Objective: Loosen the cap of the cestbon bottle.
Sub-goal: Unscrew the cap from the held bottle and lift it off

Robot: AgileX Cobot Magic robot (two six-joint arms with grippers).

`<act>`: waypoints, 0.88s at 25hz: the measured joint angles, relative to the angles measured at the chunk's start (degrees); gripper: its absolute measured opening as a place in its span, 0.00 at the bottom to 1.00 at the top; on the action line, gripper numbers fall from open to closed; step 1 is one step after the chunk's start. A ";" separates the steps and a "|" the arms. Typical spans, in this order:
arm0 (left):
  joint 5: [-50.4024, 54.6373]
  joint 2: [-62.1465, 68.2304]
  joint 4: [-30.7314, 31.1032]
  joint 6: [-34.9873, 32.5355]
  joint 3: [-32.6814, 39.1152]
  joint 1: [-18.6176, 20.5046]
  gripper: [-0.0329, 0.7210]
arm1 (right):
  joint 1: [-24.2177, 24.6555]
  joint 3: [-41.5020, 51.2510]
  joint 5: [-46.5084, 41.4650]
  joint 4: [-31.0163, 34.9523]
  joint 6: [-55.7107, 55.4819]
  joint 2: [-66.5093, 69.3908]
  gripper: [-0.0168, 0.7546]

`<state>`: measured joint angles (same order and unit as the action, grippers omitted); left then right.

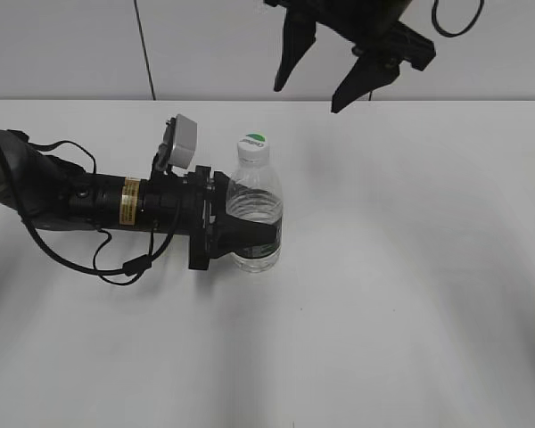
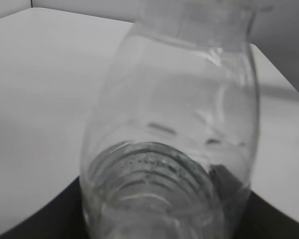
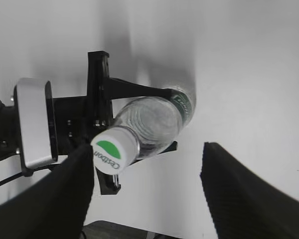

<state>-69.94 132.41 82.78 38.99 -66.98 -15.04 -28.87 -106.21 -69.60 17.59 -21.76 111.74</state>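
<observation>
I will close my right gripper around the white cap (image 1: 253, 148) (image 3: 115, 150) of the cestbon bottle next, because my left gripper holds the lower body of the bottle.
The cestbon bottle (image 1: 255, 214) stands upright on the white table, clear with a dark green label near its base. Its white cap (image 1: 253, 145) with a green mark is on top. My left gripper (image 1: 241, 236) is shut on the bottle's lower body from the left. In the left wrist view the bottle (image 2: 174, 134) fills the frame between the dark jaws. My right gripper (image 1: 316, 76) hangs open and empty above and to the right of the cap. In the right wrist view the cap (image 3: 111, 152) sits beside the left finger of the open gripper (image 3: 147, 191), above the bottle (image 3: 154, 119).
The left arm (image 1: 71, 196) lies across the table's left side with its cable (image 1: 116, 263) looping beside it. The table's far edge meets a pale wall behind the bottle.
</observation>
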 joint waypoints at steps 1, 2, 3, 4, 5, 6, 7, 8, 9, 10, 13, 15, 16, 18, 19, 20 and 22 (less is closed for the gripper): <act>0.00 0.00 0.12 0.00 -0.05 0.00 0.57 | -0.49 -0.79 0.00 0.19 -0.07 0.70 0.69; 0.00 0.00 0.18 0.00 -0.05 0.00 0.57 | -0.97 -1.36 0.00 0.19 -0.12 1.28 0.69; 0.00 0.00 0.25 0.00 -0.05 0.00 0.57 | -1.59 -1.71 0.00 0.19 -0.13 1.71 0.69; 0.00 0.00 0.25 0.00 -0.05 0.00 0.57 | -2.22 -1.86 0.00 0.19 -0.19 2.00 0.69; 0.00 0.00 0.29 0.00 -0.05 0.00 0.57 | -2.73 -1.86 0.00 0.19 -0.25 2.14 0.69; 0.00 0.00 0.36 0.00 -0.05 0.00 0.57 | -3.27 -1.86 0.00 0.19 -0.31 2.26 0.69; 0.00 0.00 0.41 0.00 -0.05 0.00 0.57 | -3.81 -1.92 0.00 0.13 -0.47 2.46 0.69; 0.00 0.00 0.41 0.00 -0.05 0.00 0.57 | -4.33 -1.97 0.00 0.08 -0.68 2.70 0.69; 0.00 0.00 0.41 0.00 -0.05 0.00 0.57 | -4.69 -1.97 0.00 0.10 -0.68 2.84 0.69; 0.00 0.00 0.43 0.00 -0.05 0.00 0.57 | -5.16 -1.97 -0.06 0.07 -0.68 3.19 0.69; 0.00 0.00 0.48 0.00 -0.06 -0.02 0.57 | -5.95 -1.97 -0.06 -0.06 -0.68 4.04 0.69; 0.00 0.00 0.54 0.00 -0.06 -0.06 0.57 | -6.17 -1.97 -0.10 -0.05 -0.68 4.87 0.69; 0.00 0.00 0.56 0.00 -0.06 -0.06 0.57 | -6.22 -1.97 -0.10 0.02 -0.68 5.39 0.69; -0.04 0.00 0.61 0.00 -0.06 -0.06 0.57 | -6.24 -1.97 -0.10 -0.21 -0.68 6.12 0.69; -0.04 0.00 0.66 0.00 -0.06 -0.06 0.57 | -6.30 -1.97 -0.10 -0.49 -0.73 6.29 0.69; -0.04 0.00 0.66 0.00 -0.06 -0.06 0.57 | -6.30 -1.97 -0.10 -0.55 -0.73 6.35 0.69; -0.04 0.00 0.66 0.00 -0.06 -0.06 0.57 | -6.30 -1.97 -0.10 -0.62 -0.79 6.47 0.69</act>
<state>-69.98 132.41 83.43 38.99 -67.04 -15.10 -35.17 -108.17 -69.70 16.97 -22.55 118.21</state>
